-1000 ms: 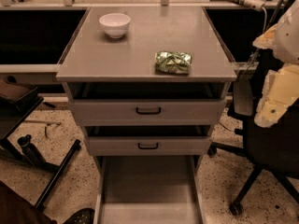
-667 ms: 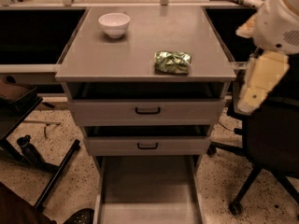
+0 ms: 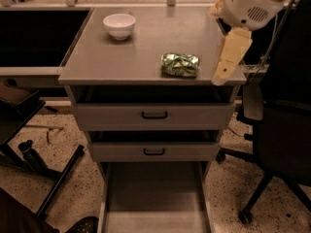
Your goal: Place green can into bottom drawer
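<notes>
The gripper needs to next move to the green can's middle (image 3: 181, 65) and close there, as the can needs to be carried down to the bottom drawer.
The green can (image 3: 180, 64), crumpled and shiny, lies on its side on the grey cabinet top (image 3: 131, 52), near the front right. The bottom drawer (image 3: 154, 198) is pulled out below, its flat grey floor bare. My gripper (image 3: 228, 57) hangs from the white arm at the upper right, over the cabinet top's right edge, just to the right of the can and apart from it.
A white bowl (image 3: 119, 25) stands at the back left of the top. Two shallower drawers with black handles (image 3: 154, 114) are slightly open above the bottom one. A black office chair (image 3: 282, 125) stands close on the right. Black stand legs (image 3: 53, 178) lie on the floor at the left.
The arm has swung left and inward, from beside the chair to over the cabinet's right edge next to the can. The can and drawers have not moved.
</notes>
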You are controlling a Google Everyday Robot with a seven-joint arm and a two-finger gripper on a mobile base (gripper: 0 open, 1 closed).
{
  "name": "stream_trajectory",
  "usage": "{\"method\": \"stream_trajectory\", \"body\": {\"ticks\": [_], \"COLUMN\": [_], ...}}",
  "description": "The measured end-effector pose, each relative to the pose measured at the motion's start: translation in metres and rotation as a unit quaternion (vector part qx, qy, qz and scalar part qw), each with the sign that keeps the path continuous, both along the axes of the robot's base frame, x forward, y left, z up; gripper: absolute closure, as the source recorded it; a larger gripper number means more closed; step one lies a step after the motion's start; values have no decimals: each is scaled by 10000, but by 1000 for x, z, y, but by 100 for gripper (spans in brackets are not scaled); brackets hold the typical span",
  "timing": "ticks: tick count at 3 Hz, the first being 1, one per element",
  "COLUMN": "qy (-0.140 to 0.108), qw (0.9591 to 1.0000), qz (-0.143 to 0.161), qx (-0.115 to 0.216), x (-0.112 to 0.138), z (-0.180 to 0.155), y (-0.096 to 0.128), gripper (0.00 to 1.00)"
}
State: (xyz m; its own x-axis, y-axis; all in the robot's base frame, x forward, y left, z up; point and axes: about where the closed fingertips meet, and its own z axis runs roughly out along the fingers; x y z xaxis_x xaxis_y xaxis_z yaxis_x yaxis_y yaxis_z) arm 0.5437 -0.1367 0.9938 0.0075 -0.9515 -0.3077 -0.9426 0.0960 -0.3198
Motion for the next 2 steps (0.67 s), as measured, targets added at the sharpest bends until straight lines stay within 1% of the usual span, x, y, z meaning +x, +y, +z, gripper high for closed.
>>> {"method": "stream_trajectory", "body": {"ticks": [1, 2], "qy": [-52, -62], "qw": [9988, 9988], "qz": [245, 245], "qx": [409, 413], "x": [26, 30], "z": [-7, -12], "y": [31, 33], "gripper": [0, 0]}}
